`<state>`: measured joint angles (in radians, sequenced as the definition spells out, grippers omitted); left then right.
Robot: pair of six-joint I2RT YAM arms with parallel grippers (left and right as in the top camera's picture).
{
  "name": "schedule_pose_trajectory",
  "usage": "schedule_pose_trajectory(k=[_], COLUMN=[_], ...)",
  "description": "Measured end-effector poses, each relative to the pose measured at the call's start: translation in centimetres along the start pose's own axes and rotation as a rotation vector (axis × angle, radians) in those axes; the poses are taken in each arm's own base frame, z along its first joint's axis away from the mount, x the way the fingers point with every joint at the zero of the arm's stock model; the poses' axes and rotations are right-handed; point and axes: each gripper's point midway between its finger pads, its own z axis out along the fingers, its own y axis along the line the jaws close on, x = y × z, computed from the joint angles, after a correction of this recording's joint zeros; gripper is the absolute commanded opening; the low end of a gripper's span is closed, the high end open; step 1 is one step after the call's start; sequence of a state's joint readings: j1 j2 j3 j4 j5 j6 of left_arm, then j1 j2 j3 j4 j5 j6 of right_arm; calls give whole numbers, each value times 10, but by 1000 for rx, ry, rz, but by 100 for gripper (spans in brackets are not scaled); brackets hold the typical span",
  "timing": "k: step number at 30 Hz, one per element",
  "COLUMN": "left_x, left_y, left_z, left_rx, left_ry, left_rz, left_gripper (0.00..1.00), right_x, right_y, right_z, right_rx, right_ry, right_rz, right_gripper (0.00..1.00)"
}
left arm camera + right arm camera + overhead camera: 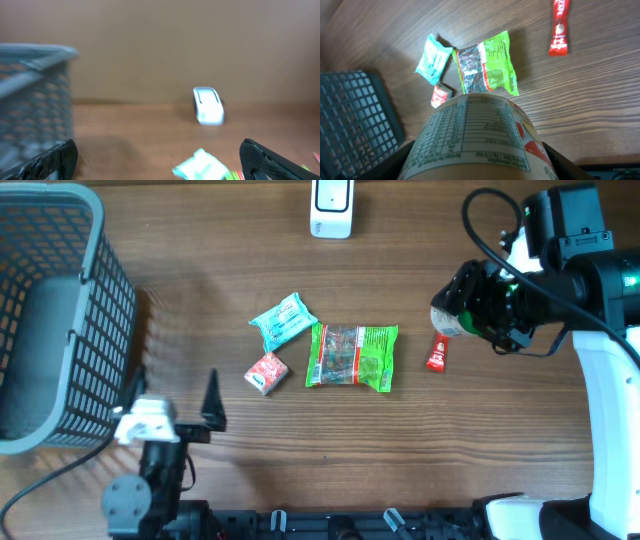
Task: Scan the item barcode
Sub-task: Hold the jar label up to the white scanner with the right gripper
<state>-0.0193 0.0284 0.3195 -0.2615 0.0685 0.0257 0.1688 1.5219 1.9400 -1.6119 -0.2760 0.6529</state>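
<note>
My right gripper is going to release the round printed tub, still held above the table, on the table (612, 325) under its arm, at a spot well past the red sachet.
My right gripper (472, 308) is shut on a round printed tub (450, 316), held above the table's right side. The right wrist view shows the tub (475, 135) filling the space between the jaws, with its nutrition table facing the camera; no barcode shows. The white scanner (331, 208) stands at the table's far edge, well to the left of the tub, and also appears in the left wrist view (208, 105). My left gripper (175, 398) hangs open and empty near the front left; its black fingers (257, 160) are spread wide.
A grey mesh basket (108, 290) stands at the left. On the middle of the table lie a teal packet (283, 321), a small red packet (267, 373), a green snack bag (352, 356) and a red sachet (437, 354).
</note>
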Motion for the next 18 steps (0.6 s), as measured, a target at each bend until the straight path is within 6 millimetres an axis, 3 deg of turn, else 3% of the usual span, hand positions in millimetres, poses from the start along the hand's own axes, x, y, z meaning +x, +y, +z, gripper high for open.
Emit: schedule_pose_trajectory(k=[2, 7, 10, 15, 18], left_x=[19, 38, 68, 111, 117], left_y=[-10, -19, -19, -17, -17], left_z=[4, 7, 10, 4, 3], left_rx=[65, 122, 128, 123, 122], left_ry=[39, 84, 151, 302, 327], left_rz=[12, 16, 10, -7, -10], left_gripper=[100, 100, 100, 100, 100], right_x=[-3, -11, -21, -34, -42], right_y=[-4, -2, 5, 41, 70], right_z=[0, 0, -1, 4, 28], right_rx=[21, 22, -1, -9, 26], right_ry=[-17, -55, -97, -242, -311], right_rz=[0, -8, -25, -157, -243], right_gripper=[62, 61, 61, 61, 61])
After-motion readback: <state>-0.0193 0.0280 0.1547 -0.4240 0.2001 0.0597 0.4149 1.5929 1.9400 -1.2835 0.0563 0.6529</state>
